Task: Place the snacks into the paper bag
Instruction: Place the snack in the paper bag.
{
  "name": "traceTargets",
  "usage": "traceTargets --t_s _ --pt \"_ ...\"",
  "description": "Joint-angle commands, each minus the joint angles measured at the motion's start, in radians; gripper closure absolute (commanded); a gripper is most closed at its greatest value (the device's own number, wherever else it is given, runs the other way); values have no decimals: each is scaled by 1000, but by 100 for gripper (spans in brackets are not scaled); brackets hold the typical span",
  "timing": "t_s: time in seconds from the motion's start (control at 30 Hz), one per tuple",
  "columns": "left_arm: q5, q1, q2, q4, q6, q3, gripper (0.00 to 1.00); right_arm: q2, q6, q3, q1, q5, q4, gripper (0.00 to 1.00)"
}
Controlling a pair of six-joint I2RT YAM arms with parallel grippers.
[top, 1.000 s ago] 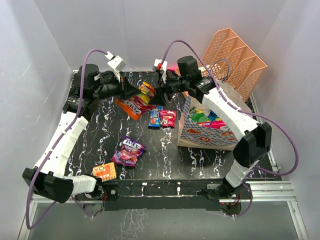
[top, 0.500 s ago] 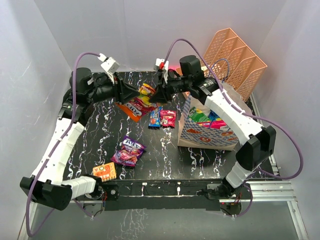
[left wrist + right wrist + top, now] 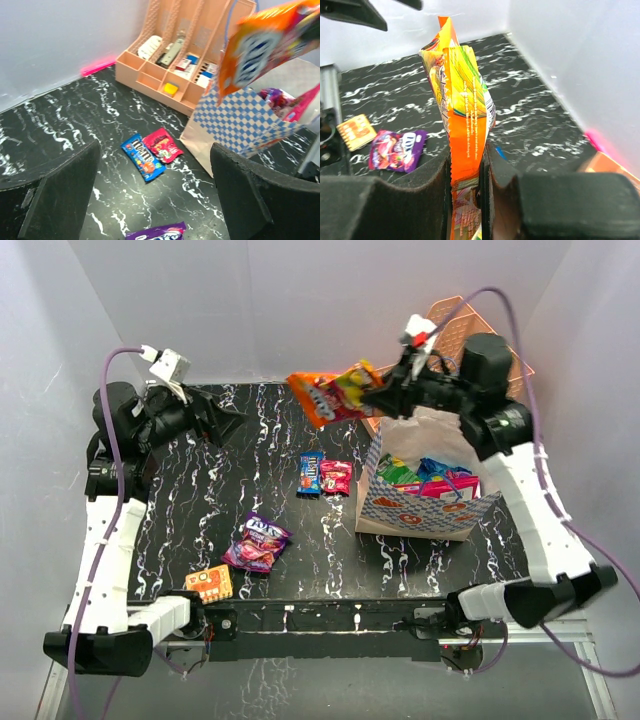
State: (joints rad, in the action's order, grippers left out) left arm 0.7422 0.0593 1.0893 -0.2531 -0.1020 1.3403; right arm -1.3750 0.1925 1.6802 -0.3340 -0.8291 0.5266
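Next, my right gripper lets go of the orange foil packet on top of the green packet inside the paper bag [image 3: 398,475].
My right gripper [image 3: 385,398] is shut on an orange foil packet [image 3: 335,393] and holds it in the air, just left of the paper bag's [image 3: 420,505] open top. The bag holds several snacks [image 3: 425,475]. My left gripper [image 3: 225,420] stands open and empty at the table's far left. On the table lie a blue packet [image 3: 311,473], a red packet [image 3: 336,476], a purple packet [image 3: 257,541] and a small orange pack [image 3: 209,583].
The peach mesh organizer [image 3: 175,50] stands at the back right behind the bag [image 3: 235,120], partly hidden by my right arm in the top view. A pink strip [image 3: 100,65] lies along the back wall. White walls enclose the black marbled table [image 3: 190,500].
My left gripper let go, opened and drew back to the left. My right gripper closed on the orange packet and carried it up and to the right, next to the bag's top.
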Motion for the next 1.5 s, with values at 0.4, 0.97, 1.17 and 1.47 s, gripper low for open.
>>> traceTargets --t_s 0.4,0.97,1.17,1.47 --pt "-233 -29 -23 -107 151 -124 8 322 81 -76 240 478 168 86" --pt "-236 -30 -60 -53 192 -239 8 422 214 -197 314 633 345 86" --pt "-220 -35 -59 -40 192 -256 8 448 330 -211 314 528 420 86" --pt "-187 -35 -54 -32 189 -261 8 390 648 -199 308 474 510 86"
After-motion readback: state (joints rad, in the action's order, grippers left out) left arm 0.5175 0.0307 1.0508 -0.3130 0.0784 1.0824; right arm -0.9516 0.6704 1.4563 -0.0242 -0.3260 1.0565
